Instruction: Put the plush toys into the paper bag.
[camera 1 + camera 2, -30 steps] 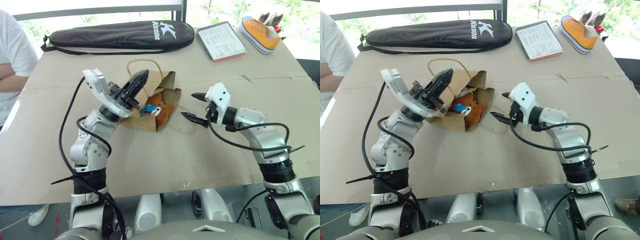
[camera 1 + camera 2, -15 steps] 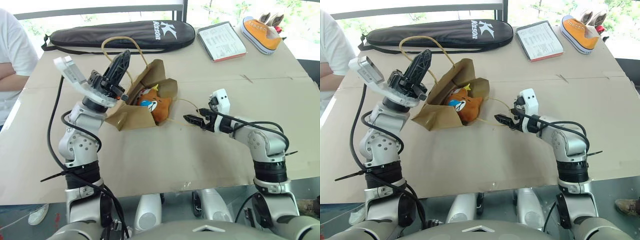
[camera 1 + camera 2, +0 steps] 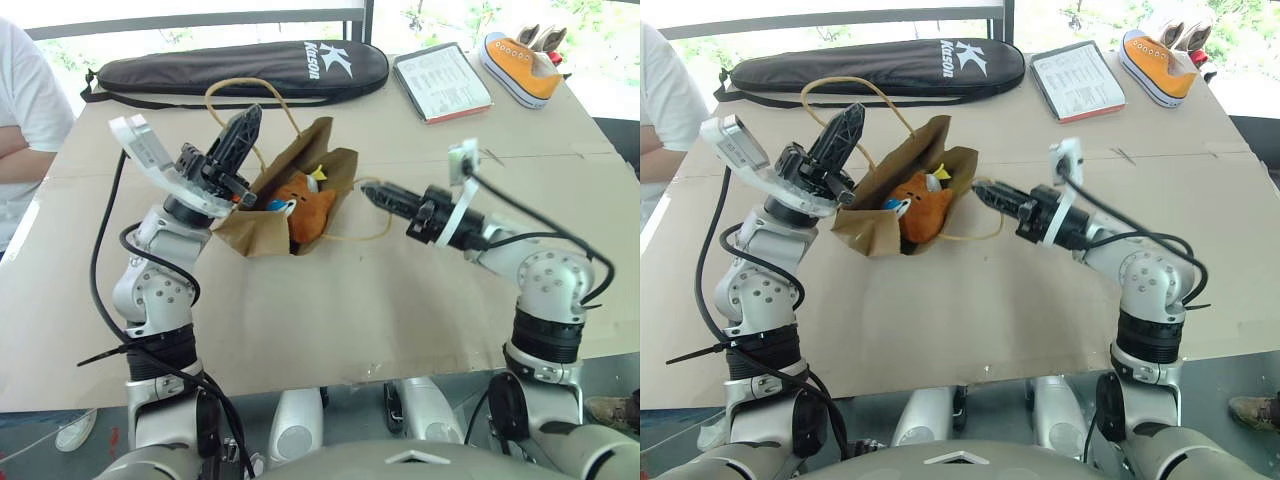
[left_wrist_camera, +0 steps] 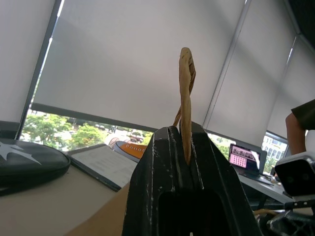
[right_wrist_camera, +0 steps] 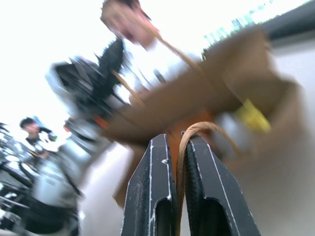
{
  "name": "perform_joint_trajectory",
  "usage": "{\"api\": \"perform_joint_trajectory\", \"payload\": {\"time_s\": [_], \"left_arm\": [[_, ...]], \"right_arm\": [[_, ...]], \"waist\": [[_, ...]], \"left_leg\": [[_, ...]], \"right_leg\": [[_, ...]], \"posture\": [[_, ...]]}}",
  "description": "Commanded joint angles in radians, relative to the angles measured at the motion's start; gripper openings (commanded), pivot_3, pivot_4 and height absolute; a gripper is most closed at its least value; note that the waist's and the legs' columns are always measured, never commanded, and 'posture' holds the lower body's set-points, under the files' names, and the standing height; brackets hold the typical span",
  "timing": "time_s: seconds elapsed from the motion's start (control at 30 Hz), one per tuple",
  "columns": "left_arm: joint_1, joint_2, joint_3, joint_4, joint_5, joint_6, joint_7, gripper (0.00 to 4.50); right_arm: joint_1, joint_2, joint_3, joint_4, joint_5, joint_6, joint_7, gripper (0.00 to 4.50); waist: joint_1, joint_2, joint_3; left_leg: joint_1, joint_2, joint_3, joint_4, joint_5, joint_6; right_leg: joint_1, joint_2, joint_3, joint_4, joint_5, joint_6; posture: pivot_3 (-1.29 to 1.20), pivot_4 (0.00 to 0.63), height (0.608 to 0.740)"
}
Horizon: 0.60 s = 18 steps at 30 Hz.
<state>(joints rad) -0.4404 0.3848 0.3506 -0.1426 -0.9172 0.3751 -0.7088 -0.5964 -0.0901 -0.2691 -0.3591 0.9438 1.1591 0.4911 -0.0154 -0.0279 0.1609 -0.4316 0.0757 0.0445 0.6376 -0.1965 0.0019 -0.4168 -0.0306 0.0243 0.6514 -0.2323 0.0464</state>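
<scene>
The paper bag will stand upright on the cardboard [image 3: 329, 221] with the orange plush toy inside it after my right gripper releases the bag's near handle.
The paper bag [image 3: 255, 232] lies tilted on the table with its mouth toward the right. The brown-orange bear head [image 3: 311, 204] sits in the mouth. A white and yellow bit of the chicken [image 3: 317, 175] shows behind the bear. My left gripper [image 3: 248, 118] is raised above the bag's left side, shut on the far loop handle [image 4: 186, 83]. On the bag's right, my right gripper [image 3: 368, 190] is shut on the near loop handle [image 5: 197, 130], which hangs in a curve below it [image 3: 352, 236].
At the table's far edge lie a long black racket case [image 3: 240, 68], a booklet [image 3: 441, 82] and an orange-and-white sneaker [image 3: 520, 66]. A person in a white shirt [image 3: 25, 110] sits at the left edge. Brown cardboard [image 3: 330, 320] covers the table.
My right gripper went from open beside the near handle to shut on it, then rose and rolled. The left gripper lifted the far handle up and left, raising the bag's mouth.
</scene>
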Motion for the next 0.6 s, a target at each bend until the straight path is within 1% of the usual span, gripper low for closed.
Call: {"api": "perform_joint_trajectory", "payload": {"time_s": [0.03,0.07,0.1,0.13,0.2,0.3,0.4,0.47,0.53,0.6], "left_arm": [[-0.077,0.081,0.035,0.065,-0.052,0.087,-0.011,0.0],[-0.088,0.103,0.021,0.091,-0.036,0.11,-0.009,0.0],[-0.095,0.128,-0.016,0.131,0.019,0.111,-0.025,0.0],[-0.104,0.136,-0.04,0.167,0.054,0.112,-0.027,0.0],[-0.124,0.134,-0.072,0.218,0.103,0.114,-0.012,0.0],[-0.145,0.134,-0.11,0.252,0.163,0.108,-0.009,0.0],[-0.154,0.147,-0.148,0.272,0.218,0.103,-0.036,0.0],[-0.173,0.137,-0.135,0.268,0.213,0.094,-0.046,0.0],[-0.217,0.143,-0.127,0.293,0.216,0.102,-0.05,0.0],[-0.236,0.152,-0.124,0.323,0.226,0.087,-0.079,0.0]], "right_arm": [[-0.124,-0.007,-0.063,-0.083,0.144,0.015,-0.159,0.15],[-0.154,-0.008,-0.075,-0.079,0.166,0.017,-0.214,0.15],[-0.183,-0.018,-0.088,-0.063,0.176,0.035,-0.276,0.15],[-0.187,-0.047,-0.075,-0.062,0.16,0.062,-0.312,0.15],[-0.167,-0.081,-0.052,-0.05,0.124,0.093,-0.38,0.15],[-0.159,-0.083,-0.064,-0.028,0.123,0.108,-0.492,0.15],[-0.154,-0.083,-0.073,-0.019,0.124,0.101,-0.557,0.15],[-0.163,-0.103,-0.07,-0.017,0.117,0.094,-0.572,0.15],[-0.213,-0.127,-0.092,-0.007,0.154,0.097,-0.589,0.15],[-0.249,-0.106,-0.13,0.015,0.241,0.072,-0.62,0.15]], "waist": [[-0.001,0.0,0.0],[-0.001,0.0,0.0],[-0.001,0.0,0.0],[-0.001,0.0,0.0],[0.005,-0.001,-0.001],[0.002,-0.001,0.0],[0.001,-0.001,0.0],[0.001,-0.001,0.0],[0.001,0.0,0.001],[0.001,0.0,0.001]], "left_leg": [[0.0,0.0,0.0,0.0,0.0,0.0],[0.0,0.0,0.0,0.0,0.0,0.0],[0.0,0.0,-0.001,0.0,0.0,0.0],[0.0,0.0,0.0,0.0,0.0,0.0],[0.0,0.0,0.0,-0.001,0.0,0.0],[-0.002,-0.001,0.0,-0.001,0.0,0.0],[-0.004,-0.001,0.001,-0.001,0.0,0.0],[-0.003,-0.001,0.001,-0.003,0.0,0.0],[-0.003,0.0,0.0,-0.003,0.0,0.0],[-0.003,0.0,0.001,-0.003,0.0,0.0]], "right_leg": [[0.0,0.0,0.0,0.0,0.0,0.0],[0.0,0.0,0.0,0.001,0.0,0.0],[0.0,0.0,0.0,0.001,0.0,0.0],[0.0,0.0,0.0,0.001,0.0,0.0],[0.0,-0.001,-0.001,0.0,0.0,0.0],[0.0,-0.002,-0.001,-0.004,0.0,-0.001],[-0.002,-0.002,-0.001,-0.005,0.0,0.001],[-0.002,-0.002,-0.001,-0.005,0.0,0.0],[-0.002,-0.001,-0.001,-0.004,0.0,0.0],[-0.002,-0.001,-0.001,-0.004,0.0,0.0]], "posture": [[0.0,0.15,0.74],[0.0,0.15,0.74],[0.0,0.15,0.74],[0.0,0.15,0.74],[0.0,0.15,0.74],[0.0,0.15,0.74],[0.0,0.15,0.74],[0.0,0.15,0.74],[0.0,0.15,0.74],[0.0,0.15,0.74]]}}
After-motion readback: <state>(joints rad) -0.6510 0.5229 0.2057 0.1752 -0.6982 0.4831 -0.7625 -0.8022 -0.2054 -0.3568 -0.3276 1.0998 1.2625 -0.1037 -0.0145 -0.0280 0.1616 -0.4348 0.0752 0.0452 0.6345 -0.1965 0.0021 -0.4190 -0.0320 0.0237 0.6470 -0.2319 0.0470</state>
